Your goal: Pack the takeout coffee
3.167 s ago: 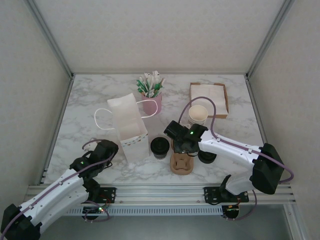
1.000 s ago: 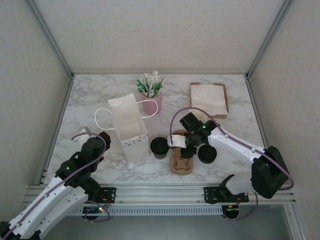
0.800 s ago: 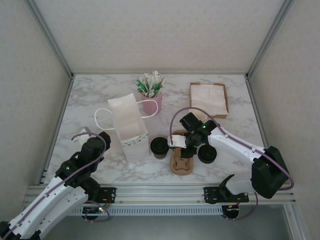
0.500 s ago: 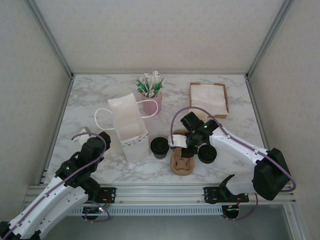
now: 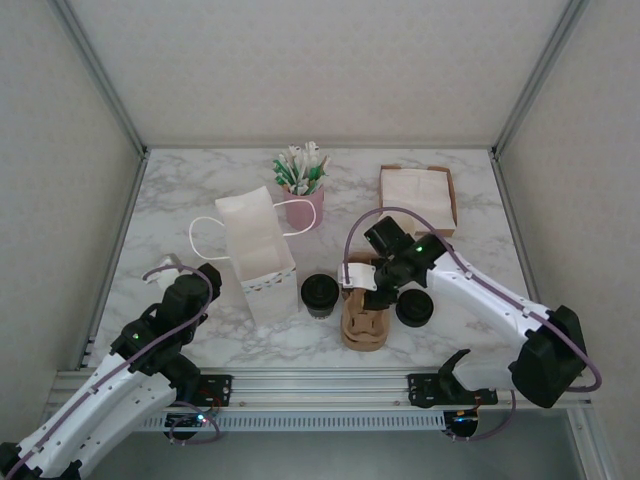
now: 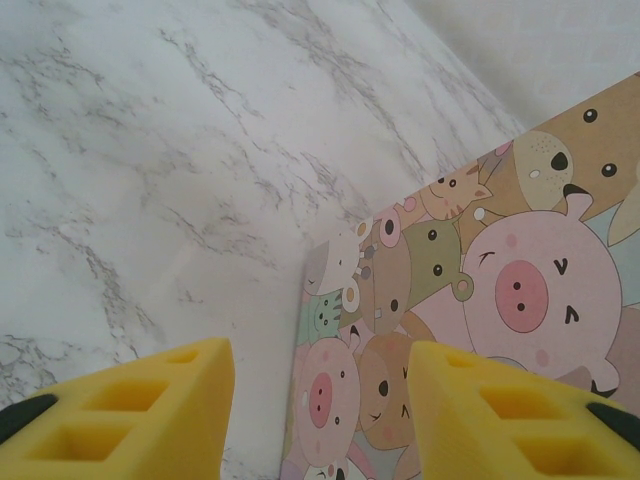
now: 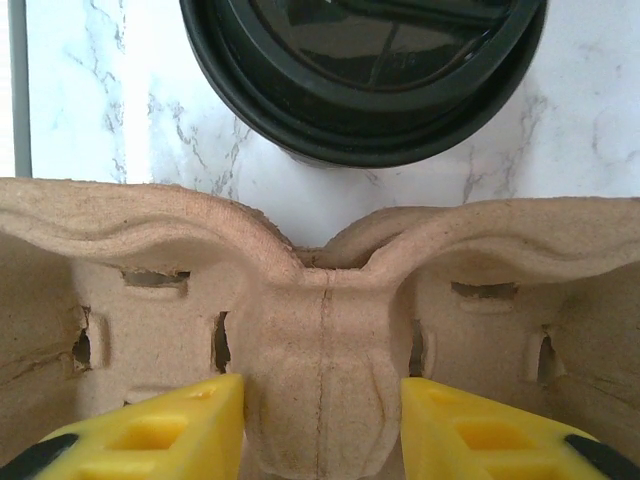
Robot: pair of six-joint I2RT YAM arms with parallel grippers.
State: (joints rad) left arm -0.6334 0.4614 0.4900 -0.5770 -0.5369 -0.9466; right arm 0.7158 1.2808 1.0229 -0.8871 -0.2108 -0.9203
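The fingers of my right gripper reach into the carrier's cup holes, so I need to open, lift clear, turn the gripper and pinch the carrier's centre fold at its notched ends (image 7: 333, 275).
The takeout coffee (image 5: 320, 293), a dark cup under a black lid, stands just right of the white paper bag (image 5: 258, 255). In the right wrist view its black lid (image 7: 365, 70) lies beyond the brown pulp cup carrier (image 7: 320, 330). My right gripper (image 7: 320, 420) is shut on the carrier's centre ridge, one yellow finger on each side. From above, the right gripper (image 5: 362, 285) sits over the carrier (image 5: 362, 322), right of the coffee. My left gripper (image 6: 320, 420) is open, nothing between its fingers, close to the bag's cartoon-printed side (image 6: 480, 300). From above, the left gripper (image 5: 195, 285) is left of the bag.
A loose black lid (image 5: 414, 308) lies right of the carrier. A pink cup of sachets (image 5: 303, 190) and a brown napkin box (image 5: 418, 198) stand at the back. The bag's handles (image 5: 205, 240) stick out to its left and right. Grey walls enclose the marble table (image 5: 180, 200).
My right gripper has shifted slightly back and up, and the carrier has moved with it. The left arm is now still; the coffee and bag have stayed put.
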